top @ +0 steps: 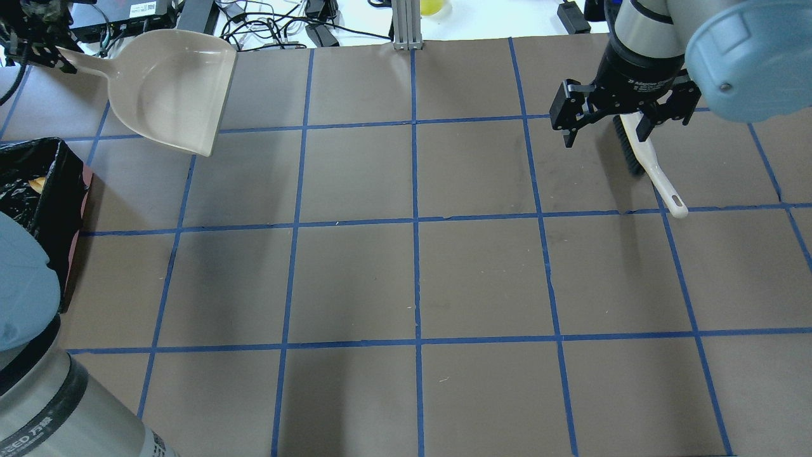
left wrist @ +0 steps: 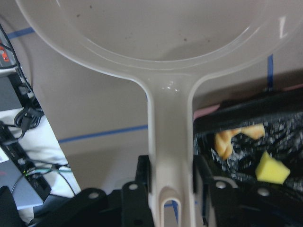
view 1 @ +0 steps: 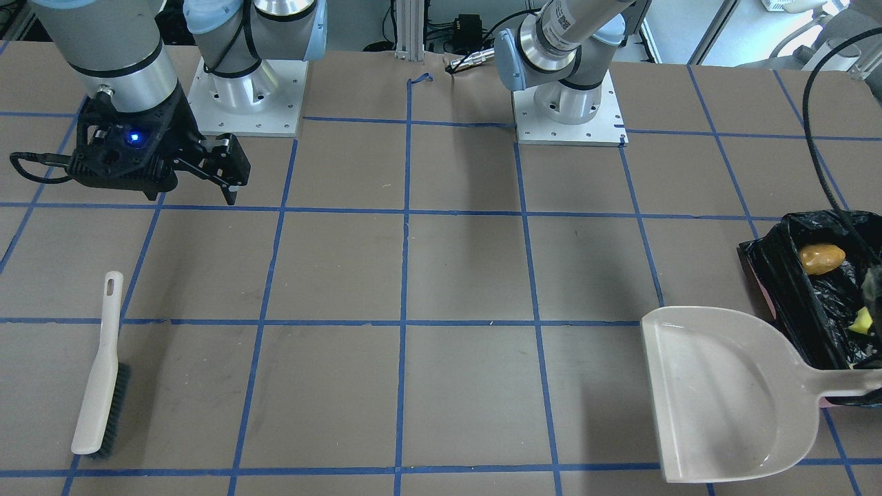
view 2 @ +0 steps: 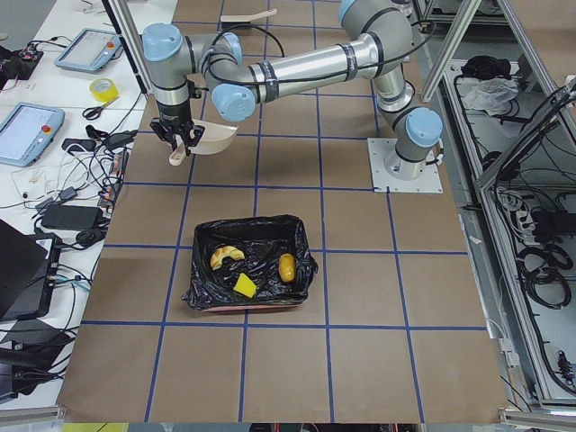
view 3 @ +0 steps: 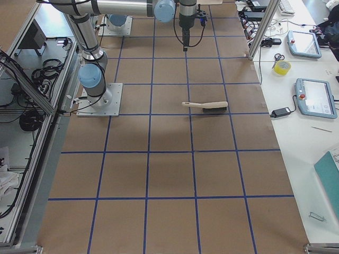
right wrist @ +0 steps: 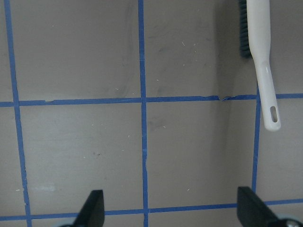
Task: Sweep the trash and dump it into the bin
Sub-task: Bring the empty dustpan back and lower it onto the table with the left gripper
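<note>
The beige dustpan, now held beside the bin, will be let go by my left gripper across a blue tape line (view 1: pixel 567 406) between brush and bin, closer to the bin.
The bin (view 2: pixel 297 236), lined with a black bag, stands at the table's left end and also shows in the front view (view 1: pixel 778 275) and overhead (top: pixel 51 158). In it lie the orange-brown lump (view 1: pixel 821 257), the yellow sponge (view 1: pixel 860 321) and the pale crescent slice (view 2: pixel 226 256). My left gripper (left wrist: pixel 171 184) is shut on the handle of the empty beige dustpan (top: pixel 168 89), which it holds beside the bin. My right gripper (top: pixel 606 130) is open and empty above the table. The white hand brush (top: pixel 647 158) lies flat below it.
The brown table (top: pixel 412 279) carries a grid of blue tape. Both arm bases (view 1: pixel 568 103) stand at its rear edge. Cables and tablets (view 2: pixel 27 130) lie on the white bench beyond the dustpan.
</note>
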